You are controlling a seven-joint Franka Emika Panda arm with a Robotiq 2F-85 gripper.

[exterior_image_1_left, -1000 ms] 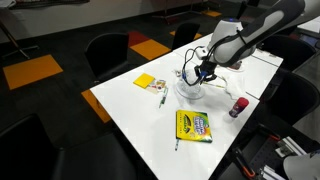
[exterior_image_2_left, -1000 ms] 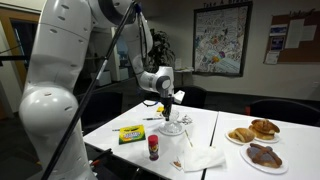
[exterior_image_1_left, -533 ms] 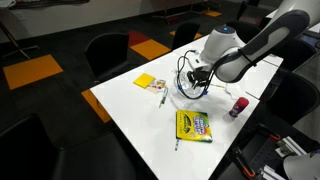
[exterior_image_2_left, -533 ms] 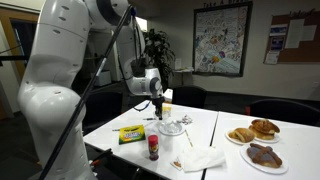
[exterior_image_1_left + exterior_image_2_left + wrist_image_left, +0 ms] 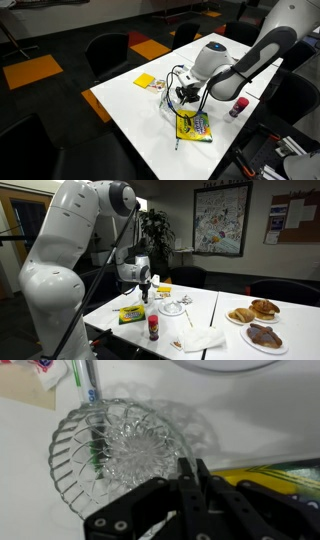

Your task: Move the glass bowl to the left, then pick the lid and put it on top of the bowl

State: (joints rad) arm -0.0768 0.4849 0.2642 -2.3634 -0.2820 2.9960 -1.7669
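Next, my gripper lets go of the glass bowl on the white table [image 5: 175, 102] [image 5: 160, 396] between the clear lid and the crayon box.
The glass bowl [image 5: 120, 452] is a clear cut-pattern dish that fills the left of the wrist view. My gripper [image 5: 190, 468] is shut on its rim at the bowl's right edge. In both exterior views the gripper [image 5: 183, 96] [image 5: 144, 292] is low over the white table, close to the crayon box [image 5: 193, 125], and the bowl shows under it. The clear lid [image 5: 172, 306] lies on the table apart from the gripper. A whitish curved rim at the top edge of the wrist view may be that lid.
The crayon box also shows in an exterior view [image 5: 130, 313] and the wrist view [image 5: 275, 468]. A yellow sticky-note pad [image 5: 146, 81], a marker [image 5: 90, 380], a red-capped bottle [image 5: 238, 105], a white napkin [image 5: 200, 338] and plates of food [image 5: 252, 311] are on the table [image 5: 130, 110].
My gripper has moved with the glass bowl away from the lid's spot, toward the crayon box and the table's near side. The lid has stayed where it was.
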